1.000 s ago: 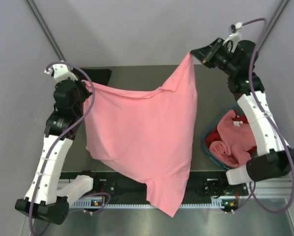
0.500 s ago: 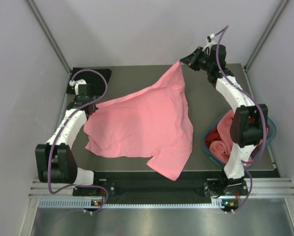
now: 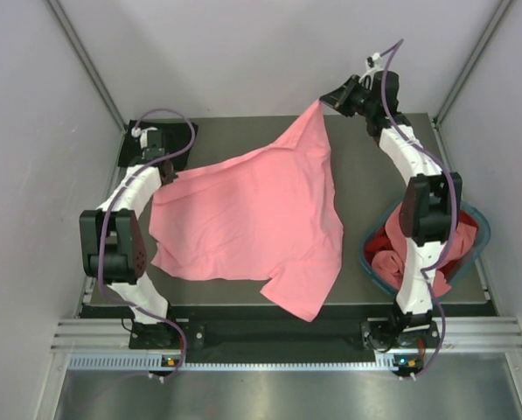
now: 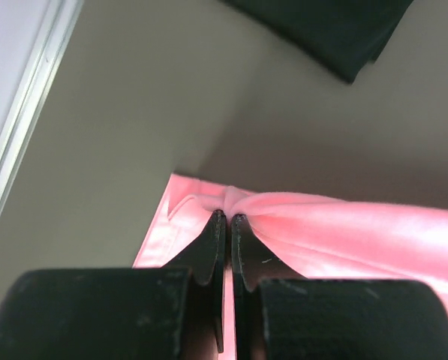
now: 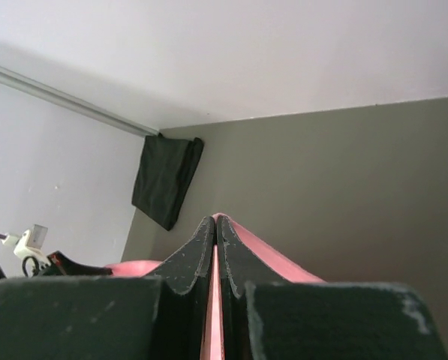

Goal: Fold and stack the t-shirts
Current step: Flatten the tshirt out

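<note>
My left gripper is holding the salmon pink t-shirt's corner low by the table. It will let go of it on the table [image 3: 163, 196] in front of the folded black t-shirt.
A salmon pink t-shirt [image 3: 252, 219] lies spread over the middle of the table, its near sleeve hanging toward the front edge. My left gripper [image 3: 166, 171] is shut on its left corner, low by the table; the pinched pink cloth [image 4: 284, 225] bunches at the fingertips [image 4: 218, 225]. My right gripper [image 3: 323, 102] is shut on the far right corner, held up at the back, pink cloth [image 5: 265, 251] showing between the fingers. A black t-shirt [image 3: 184, 133] lies folded at the back left. More t-shirts, pink and red [image 3: 400, 254], fill the basket.
The round teal basket [image 3: 370, 262] stands at the right side of the table, beside the right arm. Grey walls close the back and sides. The folded black shirt [image 5: 163, 180] sits in the back left corner by the wall rail.
Both arms have come down toward the table. The pink shirt, which hung high between them, now lies spread over the table.
</note>
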You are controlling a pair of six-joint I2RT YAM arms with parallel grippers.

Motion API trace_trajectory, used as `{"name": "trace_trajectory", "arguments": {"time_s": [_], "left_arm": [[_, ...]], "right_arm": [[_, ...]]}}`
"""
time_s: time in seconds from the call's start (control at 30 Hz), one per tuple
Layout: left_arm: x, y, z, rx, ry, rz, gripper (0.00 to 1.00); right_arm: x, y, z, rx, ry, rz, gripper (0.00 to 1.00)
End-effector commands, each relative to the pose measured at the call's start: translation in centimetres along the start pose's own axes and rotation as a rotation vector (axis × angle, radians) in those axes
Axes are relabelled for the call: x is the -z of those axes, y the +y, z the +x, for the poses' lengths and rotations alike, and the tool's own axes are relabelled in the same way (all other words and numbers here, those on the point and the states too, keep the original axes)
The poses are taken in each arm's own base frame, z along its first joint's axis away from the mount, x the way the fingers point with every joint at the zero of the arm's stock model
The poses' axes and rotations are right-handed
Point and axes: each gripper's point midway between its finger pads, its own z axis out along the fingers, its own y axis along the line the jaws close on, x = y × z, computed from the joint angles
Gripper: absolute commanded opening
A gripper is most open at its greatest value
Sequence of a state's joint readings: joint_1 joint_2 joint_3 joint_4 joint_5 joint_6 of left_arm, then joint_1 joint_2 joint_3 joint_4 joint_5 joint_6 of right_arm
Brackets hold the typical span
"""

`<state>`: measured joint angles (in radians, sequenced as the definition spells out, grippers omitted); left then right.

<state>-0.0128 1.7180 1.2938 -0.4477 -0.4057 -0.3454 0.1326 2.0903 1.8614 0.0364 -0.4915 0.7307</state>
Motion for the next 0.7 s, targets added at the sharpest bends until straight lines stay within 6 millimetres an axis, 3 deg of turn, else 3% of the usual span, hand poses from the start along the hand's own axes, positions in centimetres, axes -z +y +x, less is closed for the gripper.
{"name": "trace_trajectory", "arguments": {"time_s": [0.0, 0.07, 0.17, 0.2, 0.27, 0.3, 0.33, 0.4, 0.43, 0.5, 0.53, 0.57, 0.6, 0.63, 0.67], "left_arm": [[1.2, -0.6, -4.7, 0.049, -0.111, 0.023, 0.00], [2.0, -0.7, -6.0, 0.062, -0.142, 0.035, 0.00], [4.7, -0.5, -8.8, 0.098, -0.220, 0.062, 0.00], [6.6, -0.2, -10.2, 0.119, -0.265, 0.078, 0.00], [8.6, 0.4, -11.3, 0.140, -0.310, 0.094, 0.00], [10.7, 1.0, -12.3, 0.161, -0.355, 0.110, 0.00], [11.9, 1.4, -12.6, 0.171, -0.378, 0.118, 0.00], [15.2, 2.6, -13.4, 0.202, -0.444, 0.142, 0.00], [16.3, 3.1, -13.5, 0.212, -0.465, 0.150, 0.00], [19.5, 4.5, -13.6, 0.240, -0.527, 0.172, 0.00], [26.5, 4.8, -21.7, 0.416, -0.908, 0.308, 0.00], [25.1, 5.2, -18.6, 0.361, -0.790, 0.266, 0.00], [27.4, 7.9, -18.2, 0.069, -0.868, 0.137, 0.00], [29.0, 7.1, -17.9, 0.218, -0.876, 0.235, 0.00], [30.1, 8.4, -17.5, 0.234, -0.896, 0.191, 0.99]], "right_arm": [[1.1, 2.4, -4.8, 0.043, -0.104, -0.075, 0.00], [1.7, 3.6, -5.8, 0.044, -0.121, -0.094, 0.00], [3.5, 6.6, -7.7, 0.063, -0.164, -0.134, 0.00], [4.1, 7.5, -8.2, 0.068, -0.174, -0.146, 0.00], [6.4, 10.6, -9.5, 0.094, -0.213, -0.183, 0.00], [7.1, 11.3, -9.6, 0.100, -0.218, -0.191, 0.00], [9.4, 13.9, -10.6, 0.128, -0.253, -0.221, 0.00], [11.4, 15.5, -10.6, 0.143, -0.272, -0.232, 0.00], [14.0, 18.1, -11.1, 0.167, -0.301, -0.258, 0.00], [16.1, 19.8, -10.7, 0.199, -0.309, -0.262, 0.00], [19.1, 22.6, -10.8, 0.235, -0.343, -0.291, 0.00], [20.1, 23.1, -10.4, 0.258, -0.344, -0.283, 0.00], [20.7, 23.5, -9.3, 0.256, -0.330, -0.272, 0.00], [23.5, 25.8, -9.2, 0.284, -0.361, -0.300, 0.00], [24.4, 26.3, -8.5, 0.300, -0.354, -0.300, 0.00]]}}
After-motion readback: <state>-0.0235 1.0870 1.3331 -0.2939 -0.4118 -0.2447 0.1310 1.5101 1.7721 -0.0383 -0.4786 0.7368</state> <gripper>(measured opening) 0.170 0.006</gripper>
